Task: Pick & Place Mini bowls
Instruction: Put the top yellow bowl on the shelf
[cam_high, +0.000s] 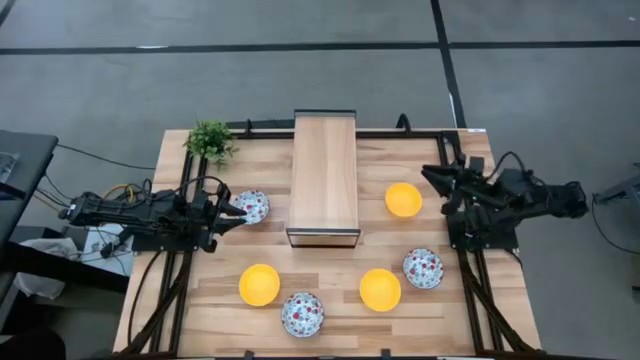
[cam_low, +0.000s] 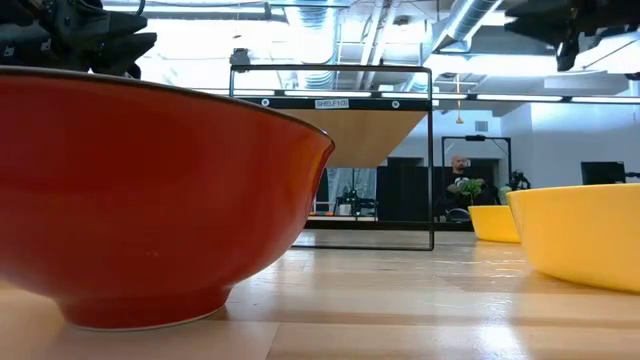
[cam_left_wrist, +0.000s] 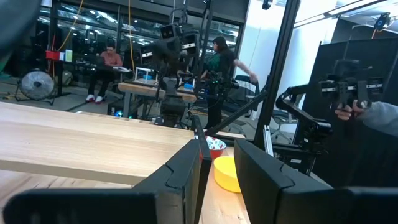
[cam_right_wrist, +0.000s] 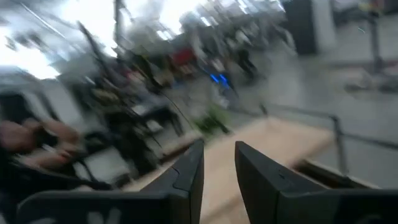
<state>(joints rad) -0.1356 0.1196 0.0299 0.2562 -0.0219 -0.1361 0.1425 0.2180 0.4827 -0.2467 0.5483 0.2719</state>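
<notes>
The robot's right gripper will next move to the far yellow bowl's right-side rim, nearest the right arm's base, and close there.
Six mini bowls rest on their bases on the wooden table. Three are yellow (cam_high: 403, 199) (cam_high: 259, 284) (cam_high: 380, 289). Three are white with speckled insides and red outsides (cam_high: 252, 207) (cam_high: 302, 313) (cam_high: 423, 267). My left gripper (cam_high: 238, 211) hangs open, level, over the left rim of the far-left speckled bowl, with nothing between its fingers (cam_left_wrist: 186, 177). My right gripper (cam_high: 428, 175) is raised at the table's right side, open and holding nothing. It points across the shelf toward the green plant. The low view shows a red bowl wall (cam_low: 150, 200) and a yellow bowl (cam_low: 580, 235) up close.
A long wooden shelf on a black frame (cam_high: 323, 178) stands at the table's middle, between the two arms. A small green potted plant (cam_high: 210, 140) sits at the far left corner. People show in the room beyond the table (cam_left_wrist: 109, 62).
</notes>
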